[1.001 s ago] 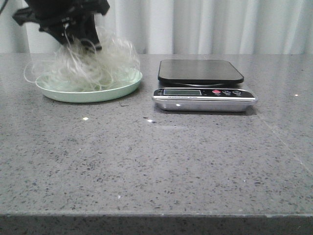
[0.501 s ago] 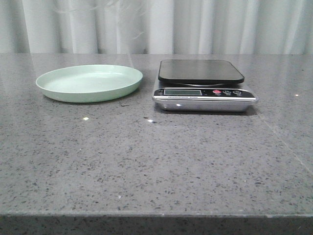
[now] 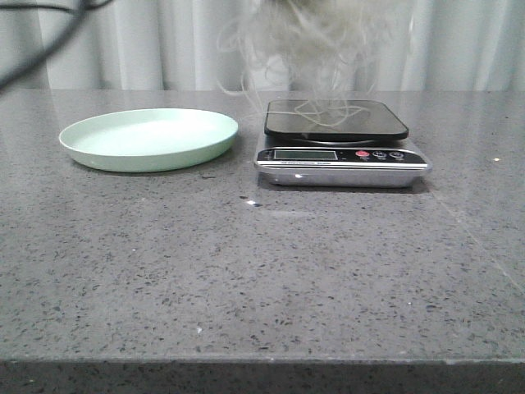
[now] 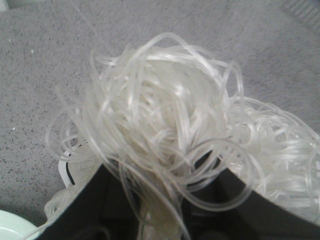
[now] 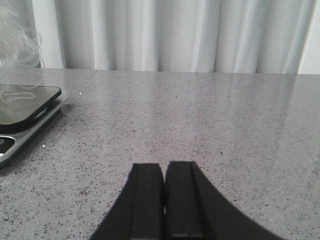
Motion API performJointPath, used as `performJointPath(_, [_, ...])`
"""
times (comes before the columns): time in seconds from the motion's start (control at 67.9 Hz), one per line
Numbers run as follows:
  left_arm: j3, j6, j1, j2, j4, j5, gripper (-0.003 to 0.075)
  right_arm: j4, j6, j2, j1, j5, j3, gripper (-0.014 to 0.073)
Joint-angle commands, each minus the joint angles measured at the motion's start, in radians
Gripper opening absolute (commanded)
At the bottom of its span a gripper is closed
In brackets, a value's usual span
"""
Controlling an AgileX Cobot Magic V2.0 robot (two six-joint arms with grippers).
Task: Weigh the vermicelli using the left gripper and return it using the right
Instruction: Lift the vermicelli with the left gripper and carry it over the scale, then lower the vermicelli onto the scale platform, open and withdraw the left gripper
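Note:
My left gripper should drop the vermicelli on the middle of the kitchen scale's black platform [image 3: 330, 113].
The vermicelli [image 3: 316, 41], a fluffy heap of whitish curly strands, hangs over the black platform of the kitchen scale [image 3: 336, 119]. Its lowest loops touch the platform. My left gripper [image 4: 162, 172] is shut on the vermicelli [image 4: 165, 120], which fills the left wrist view and hides the fingertips. In the front view the left gripper is above the top edge. The mint-green plate [image 3: 148, 138] is bare, left of the scale. My right gripper [image 5: 164, 167] is shut and empty, low over the table to the right of the scale [image 5: 20, 102].
The scale's display and buttons [image 3: 373, 154] face the front. A dark cable [image 3: 33, 57] crosses the upper left corner of the front view. A white curtain [image 3: 459, 41] hangs behind the grey speckled table [image 3: 262, 271].
The vermicelli has been lifted off the plate and carried right. It now hangs over the scale with strands touching the platform. The plate is bare.

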Motion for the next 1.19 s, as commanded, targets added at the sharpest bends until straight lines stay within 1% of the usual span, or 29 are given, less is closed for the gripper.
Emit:
performJointPath(0.0, [-0.038,0.001,-0.008,-0.017,-0.015,-0.113,0.0136,-0.001,-0.005,-0.015,-0.006,-0.086,-0.007,0.0151])
performJointPath(0.236, [-0.038,0.001,-0.010,0.037,-0.029,-0.113,0.0136,0.000,-0.005,-0.015,-0.006,-0.086,-0.007,0.0151])
performJointPath(0.781, [-0.038,0.001,-0.010,0.041,-0.029,-0.098,0.0140,0.000,-0.005,-0.015,-0.006,-0.086,-0.007,0.0151])
performJointPath(0.839, [-0.038,0.001,-0.010,0.041,-0.029,-0.089,0.0153,0.000,-0.005,-0.015,-0.006,-0.086,-0.007,0.0151])
performJointPath(0.854, [-0.038,0.001,-0.010,0.041,-0.029,-0.085,0.0178,0.000,-0.005,-0.015,-0.006,-0.086,-0.007,0.0151])
performJointPath(0.869, [-0.038,0.001,-0.010,0.041,-0.029,-0.085,0.0178,0.000,-0.005,-0.015,-0.006,-0.086,-0.007,0.0151])
performJointPath(0.884, [-0.038,0.001,-0.010,0.041,-0.029,-0.083,0.0204,0.000,-0.005,-0.015,-0.006,-0.086,-0.007,0.0151])
performJointPath(0.898, [-0.038,0.001,-0.010,0.041,-0.029,-0.083,0.0204,0.000,-0.005,-0.015,-0.006,-0.086,-0.007,0.0151])
performJointPath(0.913, [-0.038,0.001,-0.010,0.041,-0.029,-0.083,0.0234,0.000,-0.005,-0.015,-0.006,-0.086,-0.007,0.0151])
performJointPath(0.928, [-0.038,0.001,-0.010,0.041,-0.029,-0.083,0.0234,0.000,-0.005,-0.015,-0.006,-0.086,-0.007,0.0151])
performJointPath(0.943, [-0.038,0.001,-0.010,0.041,-0.029,-0.083,0.0267,0.000,-0.005,-0.015,-0.006,-0.086,-0.007,0.0151])
performJointPath(0.957, [-0.038,0.001,-0.010,0.041,-0.029,-0.083,0.0267,0.000,-0.005,-0.015,-0.006,-0.086,-0.007,0.0151])
performJointPath(0.972, [-0.038,0.001,-0.010,0.039,-0.029,-0.083,0.0295,0.000,-0.005,-0.015,-0.006,-0.086,-0.007,0.0151])
performJointPath(0.987, [-0.038,0.001,-0.010,0.039,-0.029,-0.083,0.0305,0.000,-0.005,-0.015,-0.006,-0.086,-0.007,0.0151])
performJointPath(1.001, [-0.038,0.001,-0.010,0.039,-0.029,-0.083,0.0334,0.000,-0.005,-0.015,-0.006,-0.086,-0.007,0.0151])
performJointPath(1.016, [-0.038,0.001,-0.010,0.039,-0.029,-0.083,0.0344,0.000,-0.005,-0.015,-0.006,-0.086,-0.007,0.0151])
performJointPath(1.031, [-0.038,0.001,-0.010,0.037,-0.029,-0.083,0.0374,0.000,-0.005,-0.015,-0.006,-0.086,-0.007,0.0151])
performJointPath(1.046, [-0.038,0.001,-0.010,0.036,-0.029,-0.083,0.0384,0.000,-0.005,-0.015,-0.006,-0.086,-0.007,0.0151])
performJointPath(1.09, [-0.041,0.001,-0.010,0.034,-0.029,-0.083,0.0449,0.000,-0.005,-0.015,-0.006,-0.086,-0.007,0.0151])
performJointPath(1.119, [-0.046,0.001,-0.010,0.034,-0.029,-0.080,0.0481,0.000,-0.005,-0.015,-0.006,-0.086,-0.007,0.0151])
performJointPath(1.134, [-0.046,0.001,-0.010,0.034,-0.029,-0.081,0.0481,0.000,-0.005,-0.015,-0.006,-0.086,-0.007,0.0151])
performJointPath(1.149, [-0.048,0.001,-0.010,0.032,-0.029,-0.078,0.0509,0.000,-0.005,-0.015,-0.006,-0.086,-0.007,0.0151])
performJointPath(1.178, [-0.052,0.001,-0.010,0.032,-0.029,-0.074,0.0531,0.000,-0.005,-0.015,-0.006,-0.086,-0.007,0.0151])
